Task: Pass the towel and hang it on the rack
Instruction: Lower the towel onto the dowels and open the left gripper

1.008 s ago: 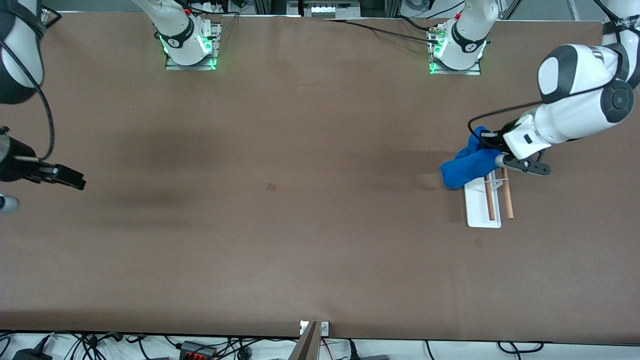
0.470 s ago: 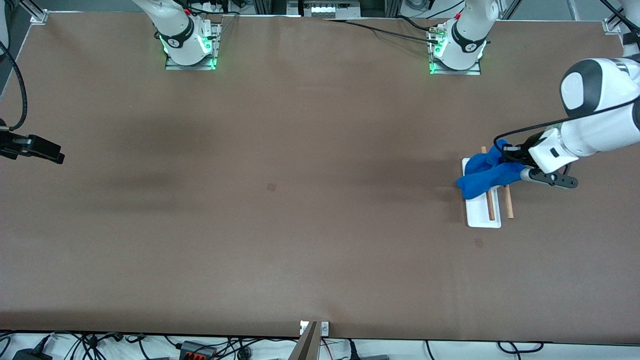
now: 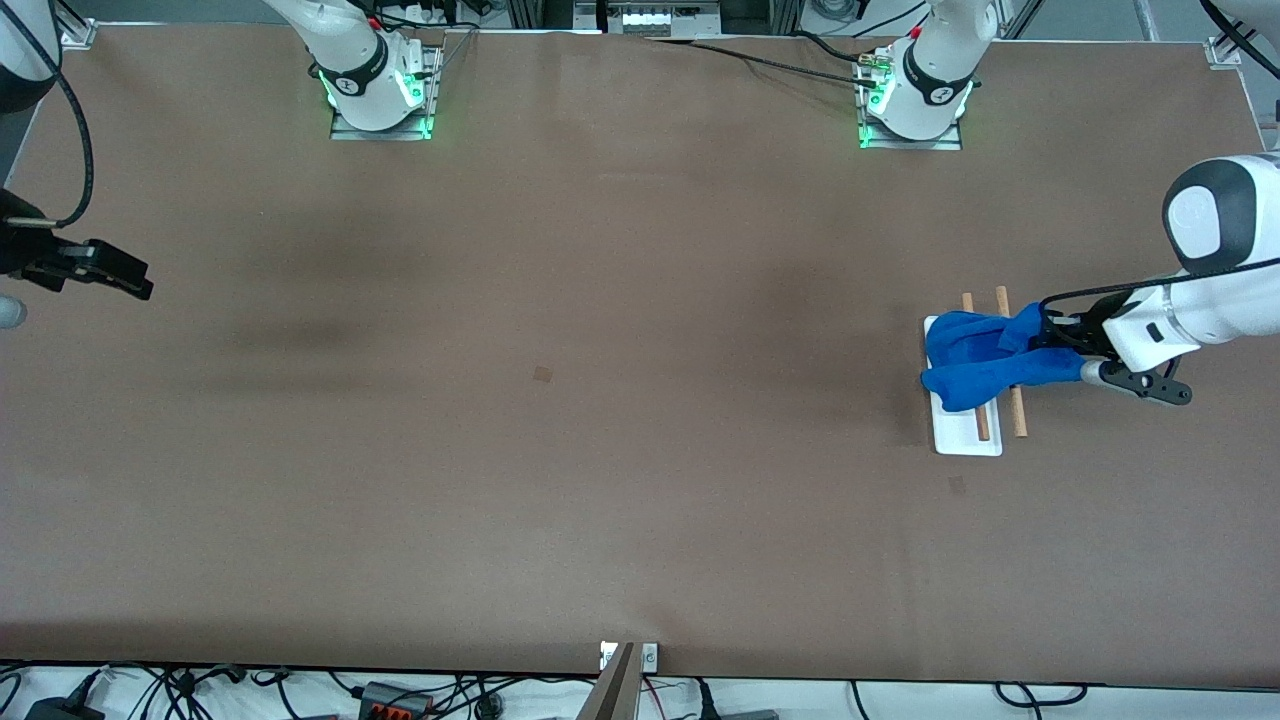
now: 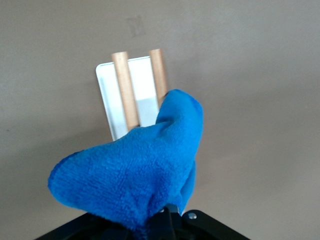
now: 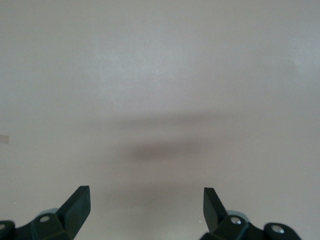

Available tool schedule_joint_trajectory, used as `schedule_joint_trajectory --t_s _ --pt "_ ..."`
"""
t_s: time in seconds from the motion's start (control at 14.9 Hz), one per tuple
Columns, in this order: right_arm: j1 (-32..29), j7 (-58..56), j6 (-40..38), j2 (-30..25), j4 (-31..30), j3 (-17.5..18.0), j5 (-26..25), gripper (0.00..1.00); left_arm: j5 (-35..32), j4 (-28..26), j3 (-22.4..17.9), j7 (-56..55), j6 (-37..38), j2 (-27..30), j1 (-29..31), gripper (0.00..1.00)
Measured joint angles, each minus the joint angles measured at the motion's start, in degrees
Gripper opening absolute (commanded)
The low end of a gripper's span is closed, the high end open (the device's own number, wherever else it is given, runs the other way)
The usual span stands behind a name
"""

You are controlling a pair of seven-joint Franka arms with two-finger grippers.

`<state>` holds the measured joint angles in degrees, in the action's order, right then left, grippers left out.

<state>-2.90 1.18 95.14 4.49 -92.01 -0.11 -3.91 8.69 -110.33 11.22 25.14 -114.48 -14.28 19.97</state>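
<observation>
My left gripper is to release the towel and leave it draped over the two wooden rods [image 3: 984, 360] [image 4: 144, 136] above the white base.
The royal-blue towel [image 3: 985, 360] lies draped across the rack's two wooden rods [image 3: 1017, 412], one end still pinched in my left gripper [image 3: 1062, 352]. The rack [image 3: 962, 437] has a white flat base and stands at the left arm's end of the table. In the left wrist view the towel [image 4: 135, 170] fills the foreground over the jaws, with the rods [image 4: 125, 87] and white base [image 4: 107, 95] past it. My left gripper is shut on the towel beside the rack. My right gripper [image 3: 120, 275] is open and empty at the right arm's end of the table, over bare table [image 5: 150, 100].
The brown table [image 3: 600, 400] holds only the rack. The two arm bases [image 3: 380, 90] stand along the top edge. Cables lie along the table's front edge. A small dark mark [image 3: 543, 374] sits mid-table.
My left gripper has pulled the towel across the rack rods toward the table's end, so the towel now lies over both rods. My right gripper has drawn back to the table's edge.
</observation>
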Motion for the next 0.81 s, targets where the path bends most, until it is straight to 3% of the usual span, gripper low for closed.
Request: schedule_joint_trajectory --t_s 0.6,0.67,0.74,0.81 --pt "0.05 -1.04 5.56 -6.1 -9.23 0.03 0.01 1.0 -0.01 -0.35 0.0 8.6 -5.6 -3.7 3.74 0.11" --pt "0.05 -1.04 5.71 -6.12 -9.22 0.03 0.01 1.0 -0.01 -0.35 -0.01 9.88 -6.28 -4.21 4.32 0.16" --pt "0.04 -1.04 5.88 -6.19 -9.15 0.02 0.01 1.0 -0.01 -0.35 -0.01 10.99 -6.86 -4.75 4.99 0.28" --pt "0.04 -1.04 6.02 -6.32 -9.0 0.02 0.01 1.0 -0.01 -0.35 -0.01 11.84 -7.21 -5.28 5.6 0.52"
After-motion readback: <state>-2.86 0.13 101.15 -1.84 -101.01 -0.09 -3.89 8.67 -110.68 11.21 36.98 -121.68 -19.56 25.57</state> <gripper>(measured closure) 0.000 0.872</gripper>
